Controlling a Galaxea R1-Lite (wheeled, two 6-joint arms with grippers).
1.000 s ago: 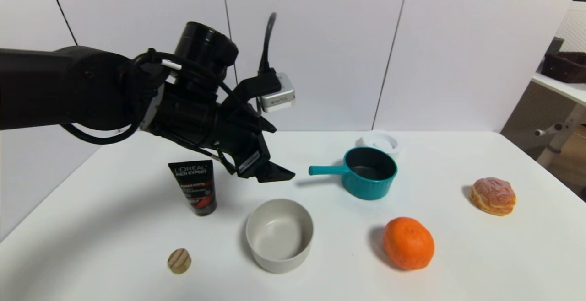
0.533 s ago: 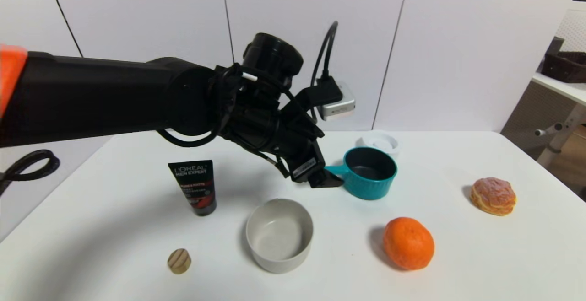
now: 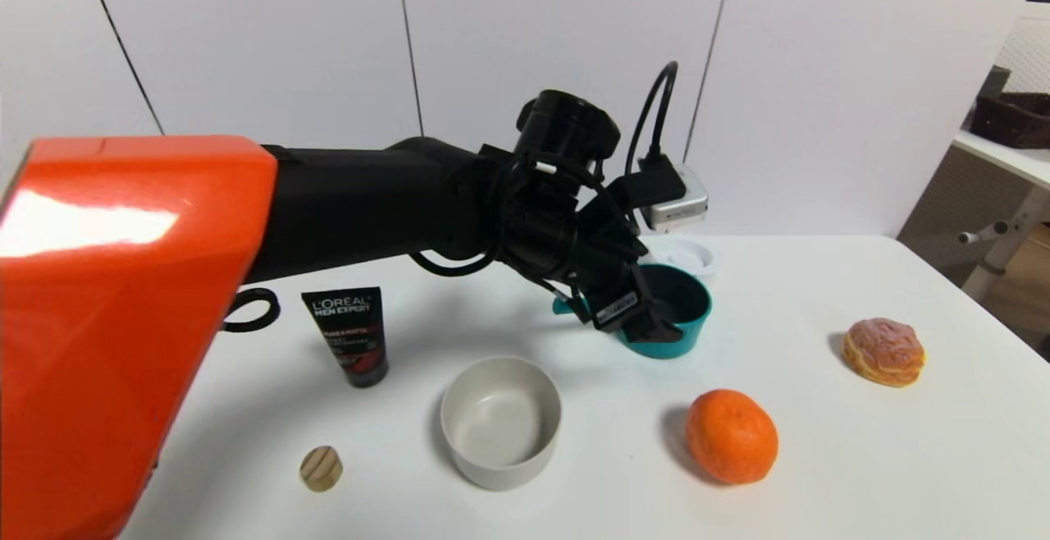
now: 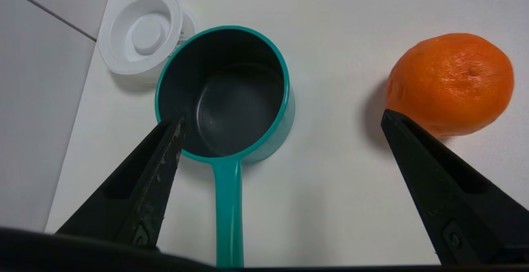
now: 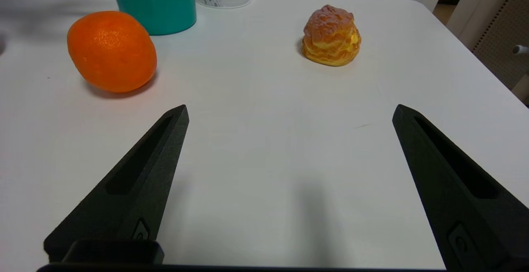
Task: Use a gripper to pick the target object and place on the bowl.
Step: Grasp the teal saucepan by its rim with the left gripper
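Observation:
Next, I close my left gripper on the near rim [image 3: 679, 324] [image 4: 286, 101] of the teal saucepan, on the side that faces the orange fruit.
The teal saucepan [image 3: 691, 311] stands upright on the white table at mid-back, its handle pointing left. It also shows in the left wrist view [image 4: 231, 94] and the right wrist view [image 5: 157, 7]. My left gripper [image 3: 656, 325] hovers over its handle end and near rim, open and empty. In the left wrist view the gripper [image 4: 282, 115] has its jaws wide apart; the handle [image 4: 227, 206] runs between them, nearer one finger, whose tip overlaps the rim. The off-white bowl [image 3: 501, 423] stands empty in front. My right gripper [image 5: 291, 108] is open over bare table.
An orange fruit [image 3: 731, 436] lies right of the bowl, a cream puff [image 3: 884, 351] farther right. A flat white round dish [image 3: 687, 249] sits just behind the saucepan. A black tube [image 3: 349, 335] stands left of the bowl; a small wooden piece [image 3: 321, 468] lies front left.
My left arm has swung right and down, from above the tube and bowl to over the saucepan's handle and rim. Nothing on the table has moved.

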